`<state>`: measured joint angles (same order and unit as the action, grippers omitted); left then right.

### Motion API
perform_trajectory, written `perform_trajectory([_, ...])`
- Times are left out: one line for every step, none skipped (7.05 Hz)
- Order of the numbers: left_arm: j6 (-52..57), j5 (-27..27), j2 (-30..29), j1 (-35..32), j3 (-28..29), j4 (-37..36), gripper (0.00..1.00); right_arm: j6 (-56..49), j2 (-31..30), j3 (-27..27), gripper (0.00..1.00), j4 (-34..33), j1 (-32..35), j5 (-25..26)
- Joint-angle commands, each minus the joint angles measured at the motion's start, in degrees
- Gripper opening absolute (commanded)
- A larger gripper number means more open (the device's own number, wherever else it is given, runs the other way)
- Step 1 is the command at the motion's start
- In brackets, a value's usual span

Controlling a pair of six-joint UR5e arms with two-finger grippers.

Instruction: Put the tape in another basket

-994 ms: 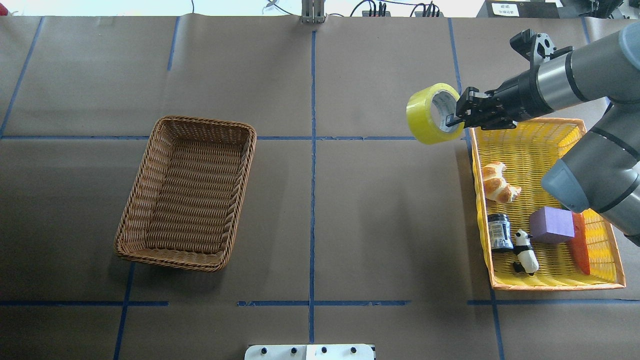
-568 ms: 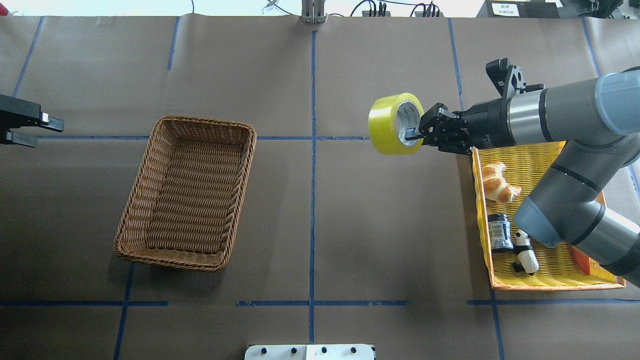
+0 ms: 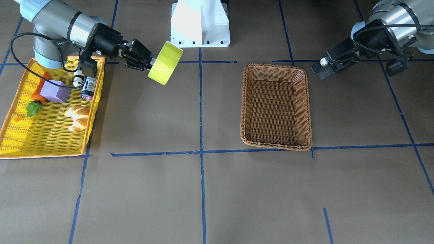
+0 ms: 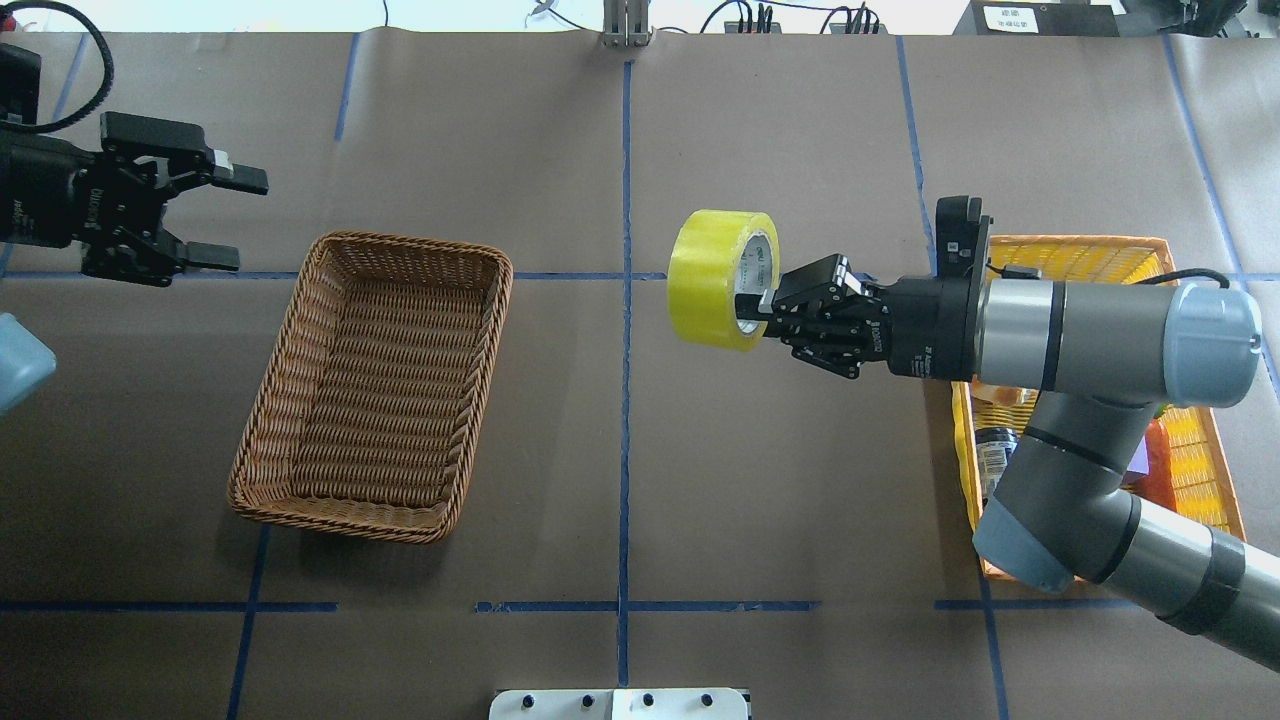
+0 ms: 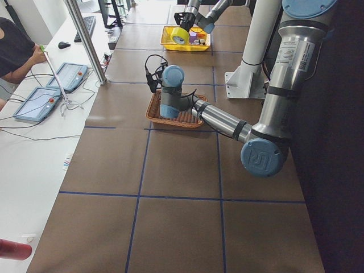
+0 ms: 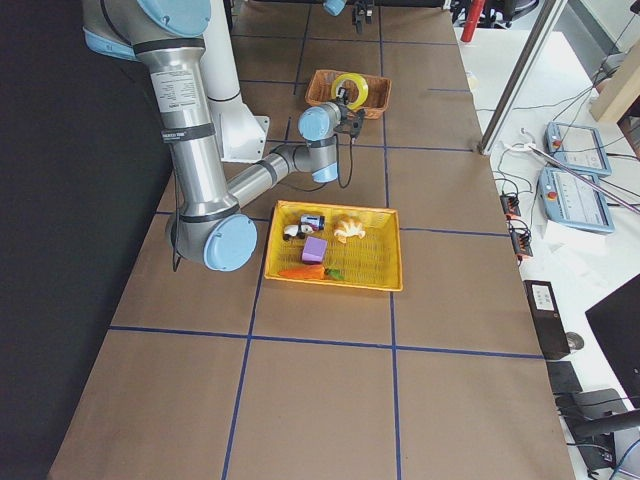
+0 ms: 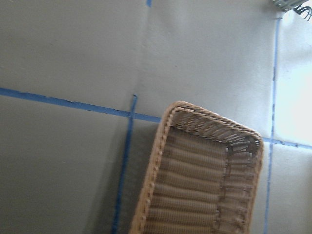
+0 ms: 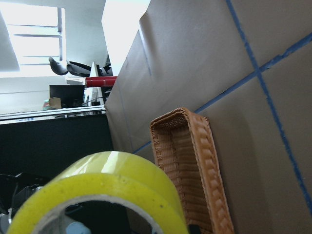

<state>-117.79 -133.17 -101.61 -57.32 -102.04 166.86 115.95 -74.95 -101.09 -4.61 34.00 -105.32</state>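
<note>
The yellow tape roll's free side (image 3: 172, 66), across from my right gripper's fingers, will be gripped by my left gripper so it can take the roll over.
The yellow tape roll (image 4: 712, 280) hangs in the air just right of the table's centre line, held on edge. My right gripper (image 4: 752, 305) is shut on its wall, one finger inside the white core. The roll also shows in the front view (image 3: 165, 62) and fills the bottom of the right wrist view (image 8: 112, 185). The brown wicker basket (image 4: 340, 525) sits left of centre, empty, well left of the roll. My left gripper (image 4: 235, 220) is open and empty, above the table just left of the basket's far corner.
The yellow plastic basket (image 4: 1080, 250) stands at the right edge under my right arm. In the front view it holds a croissant (image 3: 78, 117), a purple block (image 3: 54, 91), a carrot (image 3: 38, 95) and a small jar (image 3: 89, 88).
My right arm has carried the tape left, from the yellow basket's far corner to near the centre line. My left arm has come into view from the left, gripper open.
</note>
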Motion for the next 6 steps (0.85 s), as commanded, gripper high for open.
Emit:
perform_trajectory([-10.5, 7.3, -1.6, 6.2, -1.8, 7.1, 1.0, 1.1, 0.3, 0.3, 0.02, 8.7, -6.5, 7.0])
perform_trajectory([-14.2, 7.3, -3.0, 8.9, -3.8, 7.2, 1.0, 0.9, 1.4, 0.5, 0.02, 9.6, -7.6, 7.0])
perform_trajectory([-17.3, 7.2, -5.1, 11.5, -4.4, 7.2, 1.0, 0.9, 3.2, 0.5, 0.02, 9.4, -8.5, 4.7])
perform_trajectory([-17.6, 7.2, -6.5, 13.5, -5.0, 7.2, 1.0, 0.7, 5.0, 0.6, 0.02, 8.9, -8.5, -0.3])
perform_trajectory([-17.7, 7.3, -6.6, 15.1, -6.5, 7.2, 1.0, 0.7, 5.7, 0.5, 0.02, 8.1, -8.5, -3.4])
perform_trajectory([-17.9, 7.3, -6.6, 16.6, -8.3, 7.2, 1.0, 0.6, 6.7, 0.5, 0.02, 6.2, -8.5, -5.9])
